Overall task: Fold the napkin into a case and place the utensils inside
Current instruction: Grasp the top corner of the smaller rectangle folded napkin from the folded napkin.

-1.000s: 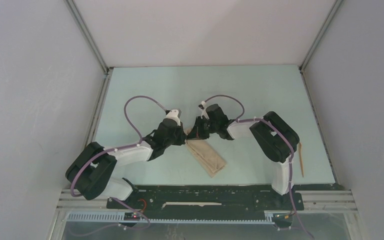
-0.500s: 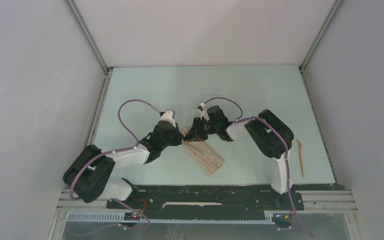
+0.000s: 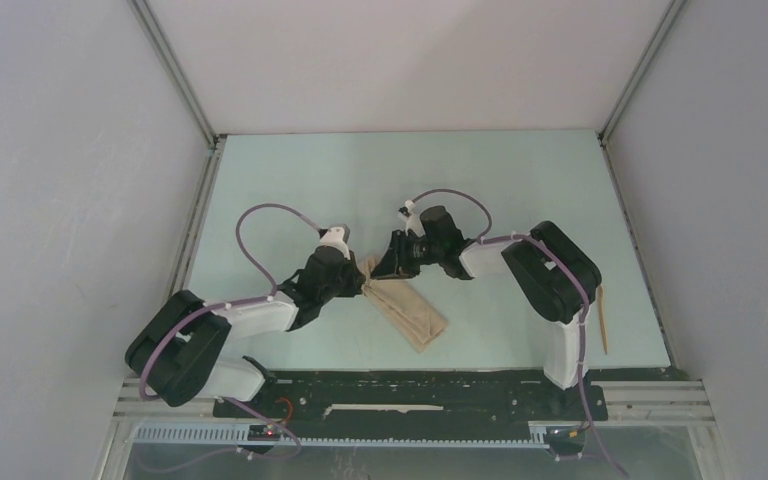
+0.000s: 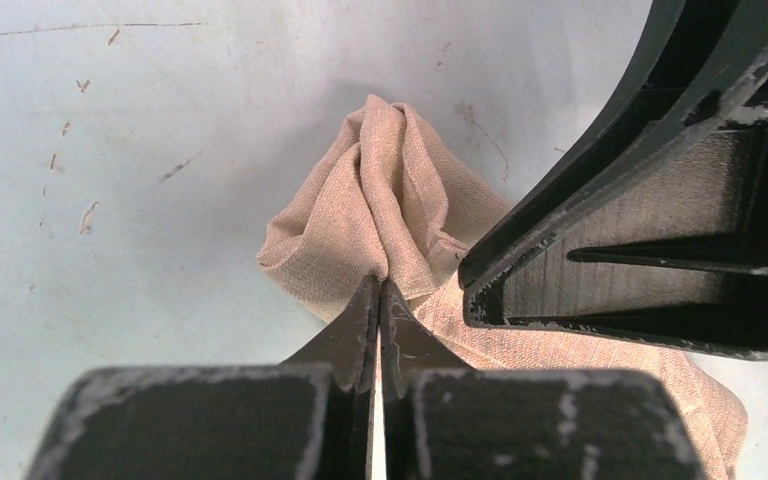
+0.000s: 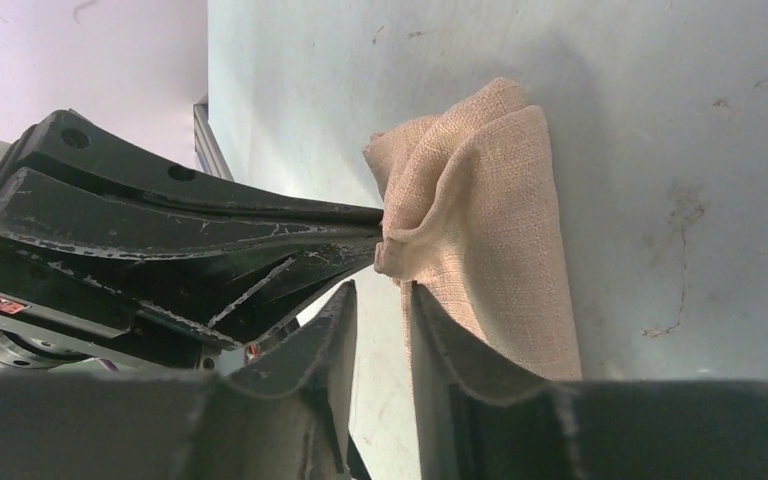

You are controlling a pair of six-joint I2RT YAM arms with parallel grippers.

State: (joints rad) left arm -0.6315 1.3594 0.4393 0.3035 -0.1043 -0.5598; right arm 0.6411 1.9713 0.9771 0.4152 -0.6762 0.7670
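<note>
Next, my right gripper opens, reaches in and closes on the folds there (image 5: 408, 238), as my left gripper pinches the bunched end of the napkin beyond my right gripper's empty fingers.
The beige napkin (image 3: 415, 315) lies folded into a narrow strip on the table, running from mid-table toward the near edge. Its far end is bunched and lifted (image 4: 385, 170). My left gripper (image 3: 362, 284) is shut on that bunched end (image 5: 460, 190), its tips pinching the cloth (image 4: 378, 288). My right gripper (image 3: 388, 270) faces it from the other side, close by. It stands open (image 5: 380, 298), with nothing between its fingers and the cloth beside its right finger (image 5: 440, 330). One orange-brown utensil (image 3: 602, 318) lies far off at the table's right edge, behind the right arm.
The pale green table (image 3: 360, 180) is walled by grey panels on the left, back and right. The two grippers are almost touching above the napkin's end. The right gripper's finger (image 4: 640, 230) fills the right side of the left wrist view.
My right gripper has opened and let go of the napkin's end. The left gripper has kept its grip and shifted slightly left and nearer, dragging the bunched end with it.
</note>
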